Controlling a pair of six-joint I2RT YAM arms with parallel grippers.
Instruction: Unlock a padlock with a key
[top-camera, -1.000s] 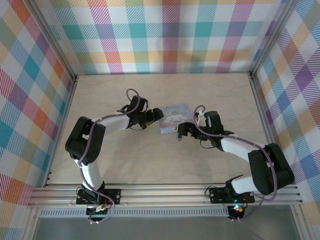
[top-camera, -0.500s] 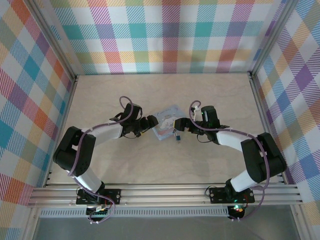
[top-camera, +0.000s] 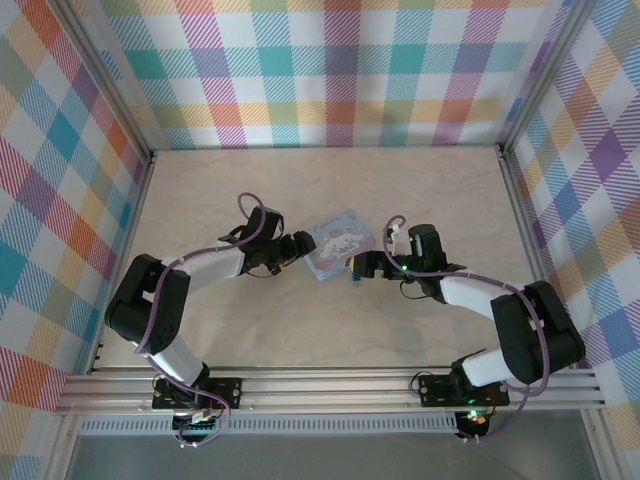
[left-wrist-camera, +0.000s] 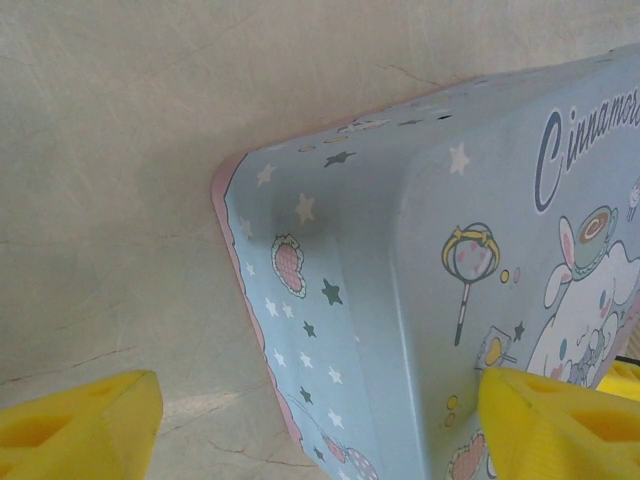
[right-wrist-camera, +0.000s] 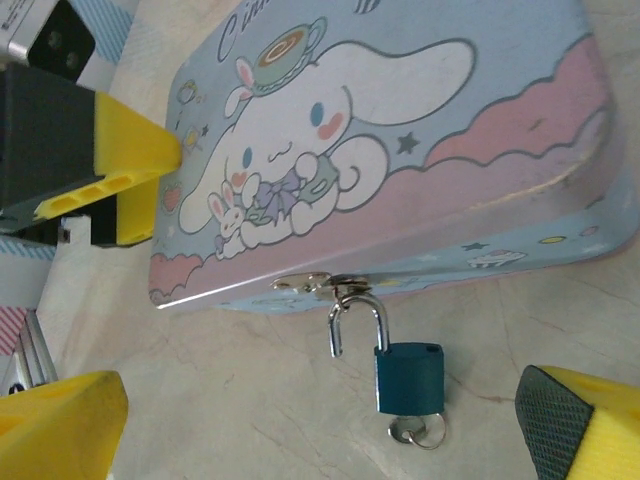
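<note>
The open shackle hooks through the hasp and my right gripper straddles the body, so next I grab the padlock by the shackle (right-wrist-camera: 374, 308) near the hasp.
The padlock (right-wrist-camera: 408, 378), a small teal body with a silvery shackle (right-wrist-camera: 356, 312), hangs from the hasp of a pale blue cartoon tin (right-wrist-camera: 450, 150). One shackle leg is free of the body. The key (right-wrist-camera: 418, 430) sticks in its underside on a small ring. My right gripper (right-wrist-camera: 322, 400) is open, a yellow finger on each side of the padlock and neither touching it. My left gripper (left-wrist-camera: 318, 395) is open and straddles the tin's (left-wrist-camera: 400, 300) other corner. One of its fingers (right-wrist-camera: 130, 160) lies against the lid. The other is apart from the tin, over the table.
The tin (top-camera: 340, 243) lies mid-table between the left gripper (top-camera: 299, 246) and the right gripper (top-camera: 358, 266). Plaid walls and metal rails close in the left, back and right sides. Bare marbled tabletop (top-camera: 330, 175) stretches behind the tin and toward the near rail.
The left arm has drawn back to the left and toward the near side, and the tin has turned slightly. The right gripper first moved toward the tin, then drew back a little to the near side.
</note>
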